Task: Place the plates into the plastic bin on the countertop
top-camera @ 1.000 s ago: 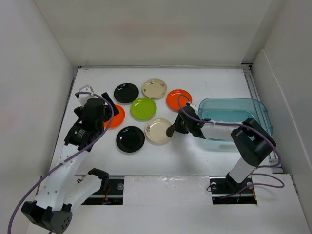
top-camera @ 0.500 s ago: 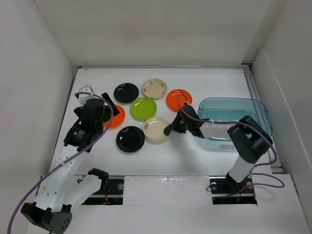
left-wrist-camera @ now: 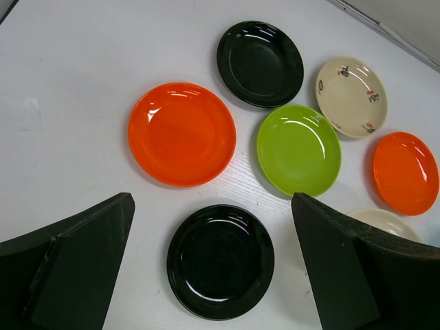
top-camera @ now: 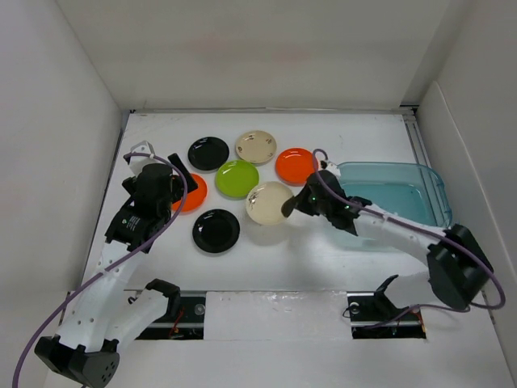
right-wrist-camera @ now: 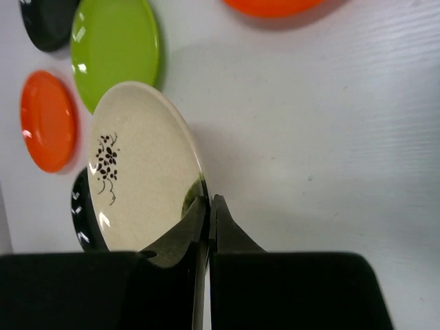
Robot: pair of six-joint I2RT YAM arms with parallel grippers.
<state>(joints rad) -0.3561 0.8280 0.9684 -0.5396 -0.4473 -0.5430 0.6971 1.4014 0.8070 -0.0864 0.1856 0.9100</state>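
Next, my right gripper releases the second cream plate inside the teal plastic bin (top-camera: pixel 357 205), setting it by the side of the bin that is nearest the plates.
Seven plates are in the top view. On the countertop (top-camera: pixel 323 259) lie a black plate (top-camera: pixel 208 153), a cream plate (top-camera: pixel 255 147), an orange plate (top-camera: pixel 296 166), a lime green plate (top-camera: pixel 237 179), a second black plate (top-camera: pixel 216 230) and the left orange plate (top-camera: pixel 192 194), partly under my left arm. My right gripper (top-camera: pixel 288 208) is shut on the rim of the second cream plate (top-camera: pixel 267 202) and holds it tilted above the countertop, left of the teal plastic bin (top-camera: pixel 420 174). The right wrist view shows the gripper (right-wrist-camera: pixel 208 206) pinching this plate (right-wrist-camera: pixel 137 165). My left gripper (left-wrist-camera: pixel 212 227) is open above the left orange plate.
White walls enclose the countertop on the left, back and right. The bin stands at the right side against the right wall and looks empty. The left wrist view also shows the orange plate (left-wrist-camera: pixel 182 134) and the lime green plate (left-wrist-camera: pixel 299 149).
My right gripper has lifted the near cream plate off the countertop and tilted it, moving slightly toward the back. The right arm has stretched out. The left arm has not moved.
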